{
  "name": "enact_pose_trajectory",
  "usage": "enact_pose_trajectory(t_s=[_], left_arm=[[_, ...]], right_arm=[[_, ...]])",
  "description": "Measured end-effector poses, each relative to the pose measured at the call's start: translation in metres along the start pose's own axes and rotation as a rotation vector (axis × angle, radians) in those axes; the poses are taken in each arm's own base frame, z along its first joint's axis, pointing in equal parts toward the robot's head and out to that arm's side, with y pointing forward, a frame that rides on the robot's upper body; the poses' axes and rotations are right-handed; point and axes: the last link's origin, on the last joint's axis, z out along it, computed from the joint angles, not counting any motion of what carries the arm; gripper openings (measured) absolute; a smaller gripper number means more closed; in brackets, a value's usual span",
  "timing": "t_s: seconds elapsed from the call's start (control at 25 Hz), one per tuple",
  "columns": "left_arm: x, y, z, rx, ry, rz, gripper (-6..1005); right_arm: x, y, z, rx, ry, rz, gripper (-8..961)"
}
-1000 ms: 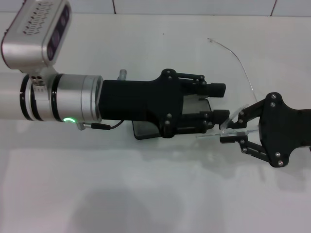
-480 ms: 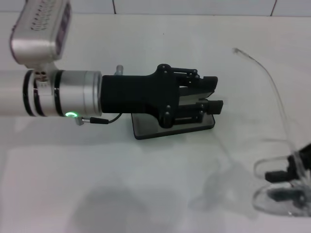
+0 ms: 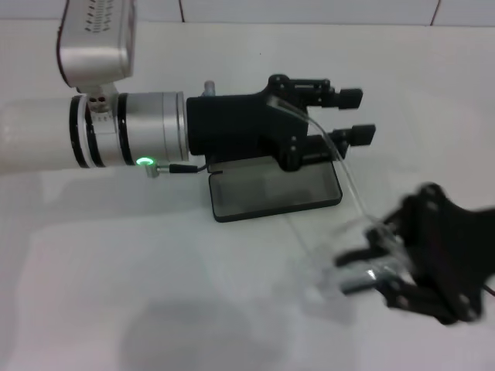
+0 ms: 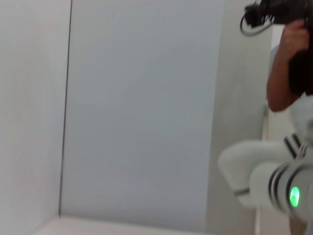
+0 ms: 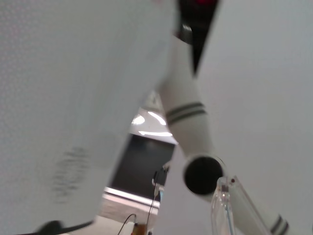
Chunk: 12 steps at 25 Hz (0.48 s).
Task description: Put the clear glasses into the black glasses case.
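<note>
My right gripper will let go of the clear glasses on the grey lining in the near half (image 3: 268,190) of the black glasses case.
The black glasses case (image 3: 272,193) lies open on the white table, its grey lining facing up. My left gripper (image 3: 352,114) reaches in from the left just behind the case's far edge. Its fingers are apart and nothing shows between their tips. My right gripper (image 3: 365,275) is at the lower right, blurred, shut on the front of the clear glasses (image 3: 350,179). One thin clear arm of the glasses arcs up over the case's right end toward the left gripper. A clear piece of the glasses (image 5: 221,208) shows in the right wrist view.
The white table (image 3: 155,294) spreads in front of the case and to its left. A tiled wall edge (image 3: 309,11) runs along the back. The left arm's silver and white forearm (image 3: 116,139) spans the left half of the scene above the table.
My right gripper has come in from the right edge toward the case, swinging the glasses so that their arm now crosses the case's right end. The left arm has shifted back and right, uncovering more lining.
</note>
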Motion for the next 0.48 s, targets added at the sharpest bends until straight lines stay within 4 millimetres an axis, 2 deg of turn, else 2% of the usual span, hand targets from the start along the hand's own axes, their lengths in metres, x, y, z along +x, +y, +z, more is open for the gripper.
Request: enact_pose_trajectory(t_s=[0.2,0.48], left_arm=[[0.003,0.005,-0.005,0.009,0.068,0.057,499],[0.001,0.012,-0.015,0.036,0.139,0.128,498]], right_arm=[[0.013,-0.014,0.006,0.048,0.074,0.137,155],[0.020,-0.022,-0.002,0.121,0.143,0.238,161]])
